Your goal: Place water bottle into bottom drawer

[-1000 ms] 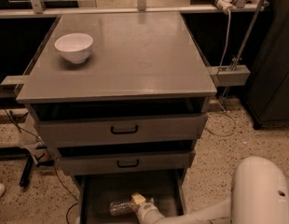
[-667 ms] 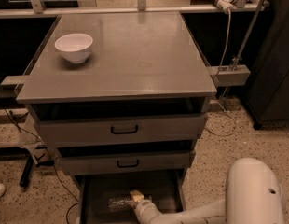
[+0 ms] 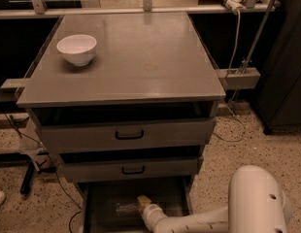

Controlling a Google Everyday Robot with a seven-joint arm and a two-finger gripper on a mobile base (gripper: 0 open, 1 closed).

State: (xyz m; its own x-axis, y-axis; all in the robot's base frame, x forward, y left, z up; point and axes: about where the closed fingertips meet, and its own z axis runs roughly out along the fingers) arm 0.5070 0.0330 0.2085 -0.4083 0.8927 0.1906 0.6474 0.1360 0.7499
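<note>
My gripper has the water bottle. Next, I set it down with my gripper on the middle of the bottom drawer's dark bottom [image 3: 131, 217].
The bottom drawer [image 3: 99, 212] stands pulled out below the two shallower grey drawers of the cabinet, at the bottom of the camera view. The water bottle [image 3: 124, 208] is held on its side in my gripper inside the drawer, a clear ribbed shape left of the gripper. My gripper [image 3: 142, 201] reaches into the drawer from the lower right on its white arm, its tip at the bottle's right end.
A white bowl [image 3: 76, 49] sits on the cabinet top [image 3: 141, 57] at the back left. The two upper drawers [image 3: 126, 135] with black handles are slightly open. Cables and a metal frame stand at the right. My white arm housing [image 3: 257, 203] fills the lower right.
My arm has shifted slightly left and deeper into the bottom drawer; the bottle has moved along with it, held in the gripper.
</note>
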